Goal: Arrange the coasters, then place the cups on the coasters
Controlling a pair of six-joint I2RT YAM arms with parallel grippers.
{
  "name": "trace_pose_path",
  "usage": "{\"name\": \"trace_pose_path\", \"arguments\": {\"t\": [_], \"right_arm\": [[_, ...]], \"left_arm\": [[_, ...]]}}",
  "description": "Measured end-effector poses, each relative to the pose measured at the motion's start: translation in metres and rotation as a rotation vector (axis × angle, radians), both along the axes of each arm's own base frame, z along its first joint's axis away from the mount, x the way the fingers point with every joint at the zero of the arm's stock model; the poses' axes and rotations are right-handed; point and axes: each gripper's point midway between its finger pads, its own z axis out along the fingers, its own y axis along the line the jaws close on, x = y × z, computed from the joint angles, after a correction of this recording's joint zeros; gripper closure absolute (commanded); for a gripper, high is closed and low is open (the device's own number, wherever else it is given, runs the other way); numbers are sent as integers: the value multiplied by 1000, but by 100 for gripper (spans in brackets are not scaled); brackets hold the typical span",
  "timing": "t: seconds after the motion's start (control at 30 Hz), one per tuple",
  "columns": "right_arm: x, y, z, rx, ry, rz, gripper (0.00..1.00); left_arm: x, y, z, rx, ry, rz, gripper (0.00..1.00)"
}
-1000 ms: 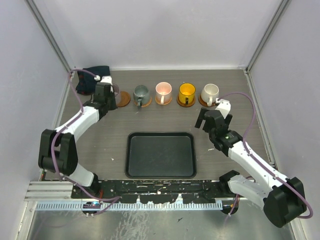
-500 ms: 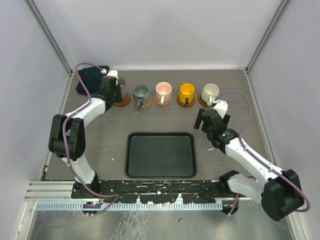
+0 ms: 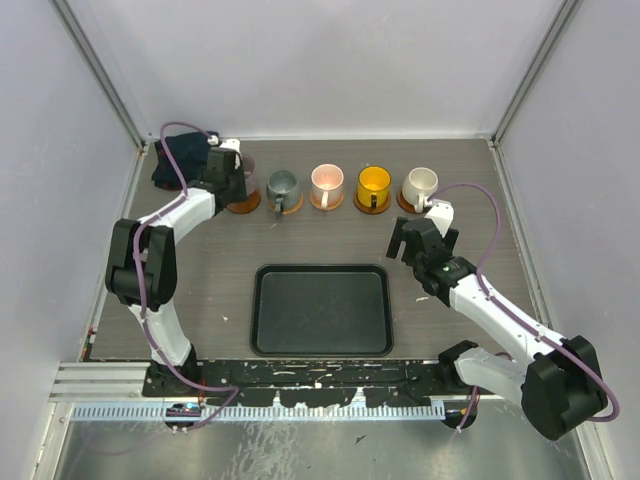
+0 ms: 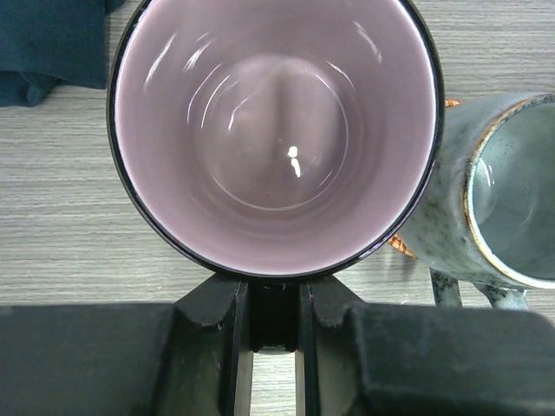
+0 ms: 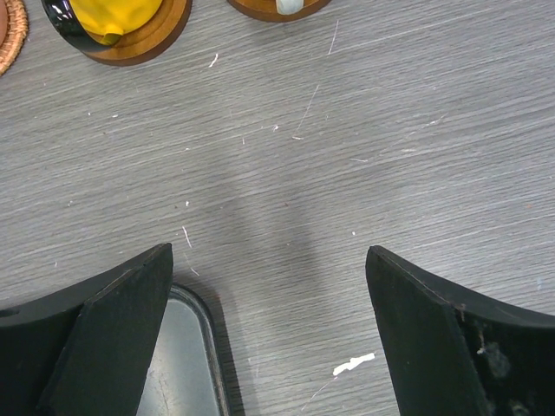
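Note:
The robot's left gripper will release the mauve-purple cup on the coaster (image 3: 247, 195) between the dark blue cloth and the grey-teal cup.
The mauve-purple cup (image 4: 273, 130) fills the left wrist view, seen from above. My left gripper (image 4: 274, 299) is shut on its handle, at the far left of the table (image 3: 232, 170), over the leftmost coaster (image 3: 243, 203). Whether the cup touches that coaster I cannot tell. In a row to its right, the grey-teal cup (image 3: 283, 185), pink cup (image 3: 327, 178), yellow cup (image 3: 374, 181) and cream-white cup (image 3: 420, 182) each stand on a coaster. My right gripper (image 3: 418, 232) hovers open over bare table (image 5: 269, 329), just short of the cream-white cup (image 5: 108, 17).
A black rectangular tray (image 3: 320, 345) lies mid-table near the arms; its corner (image 5: 186, 364) shows under my right gripper. A dark blue cloth (image 3: 180, 160) is bunched in the far left corner. Grey walls close in the table on three sides.
My left gripper has carried the mauve cup away from me and to the right, to the leftmost coaster, and the arm's elbow has straightened somewhat. My right arm has barely shifted.

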Motion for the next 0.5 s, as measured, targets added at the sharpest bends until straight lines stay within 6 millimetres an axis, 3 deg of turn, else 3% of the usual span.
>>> {"name": "trace_pose_path", "arguments": {"t": [0.5], "right_arm": [[0,3,-4,6,15,9,4]], "left_arm": [[-5,4,-17,26,53,-6,100]]}}
